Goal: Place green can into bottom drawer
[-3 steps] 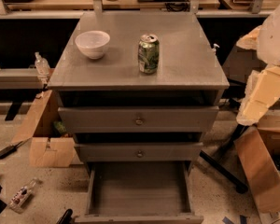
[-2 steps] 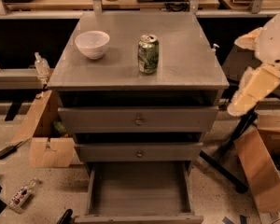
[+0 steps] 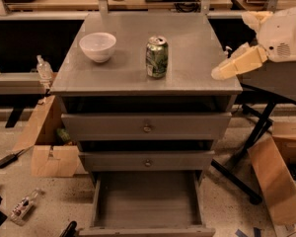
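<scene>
The middle of the green can's body (image 3: 157, 59), between its silver top and its base, should be the next place my gripper goes to and closes on.
The green can (image 3: 157, 57) stands upright near the middle of the grey cabinet's top (image 3: 197, 43), with its silver top and pull tab showing. The bottom drawer (image 3: 147, 227) is pulled open at floor level and its grey tray is empty. My gripper (image 3: 220, 73) comes in from the right on a cream and white arm. It hovers at the cabinet top's right front corner, well to the right of the can and not touching it.
A white bowl (image 3: 97, 46) sits on the cabinet top left of the can. The two knobbed drawers (image 3: 147, 127) above are shut. Cardboard boxes (image 3: 48, 152) lie on the floor at left and right (image 3: 276, 181). Black stand legs (image 3: 246, 152) lie right of the cabinet.
My arm has swung to the left and back, from beyond the cabinet's right side to the right edge of its top, closer to the can. The can, bowl and drawers have not moved.
</scene>
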Robot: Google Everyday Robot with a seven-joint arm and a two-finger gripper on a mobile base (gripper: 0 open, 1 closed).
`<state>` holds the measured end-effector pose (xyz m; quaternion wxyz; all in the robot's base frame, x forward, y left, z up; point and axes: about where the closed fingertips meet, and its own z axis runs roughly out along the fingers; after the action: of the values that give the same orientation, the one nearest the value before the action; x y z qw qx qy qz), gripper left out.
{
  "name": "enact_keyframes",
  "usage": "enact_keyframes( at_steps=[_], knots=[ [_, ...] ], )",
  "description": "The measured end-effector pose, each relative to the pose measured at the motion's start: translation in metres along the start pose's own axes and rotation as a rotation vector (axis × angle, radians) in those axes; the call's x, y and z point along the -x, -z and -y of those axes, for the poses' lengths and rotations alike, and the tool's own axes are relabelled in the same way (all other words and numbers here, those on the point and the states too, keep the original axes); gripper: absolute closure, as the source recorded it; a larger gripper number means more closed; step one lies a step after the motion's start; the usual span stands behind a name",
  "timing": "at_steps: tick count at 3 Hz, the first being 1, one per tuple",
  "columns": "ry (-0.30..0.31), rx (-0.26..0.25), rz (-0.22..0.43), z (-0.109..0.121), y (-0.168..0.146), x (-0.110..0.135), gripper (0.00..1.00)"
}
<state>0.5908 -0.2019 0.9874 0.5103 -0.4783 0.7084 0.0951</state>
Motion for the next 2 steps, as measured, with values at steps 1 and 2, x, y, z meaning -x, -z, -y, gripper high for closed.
enact_keyframes(
  at_steps=[1, 2],
  knots=[
    [0.0, 0.001, 0.0, 0.0, 0.0, 0.0, 0.0],
    [-0.009, 0.034, 0.056, 0.003, -0.039, 0.0, 0.0]
  ],
)
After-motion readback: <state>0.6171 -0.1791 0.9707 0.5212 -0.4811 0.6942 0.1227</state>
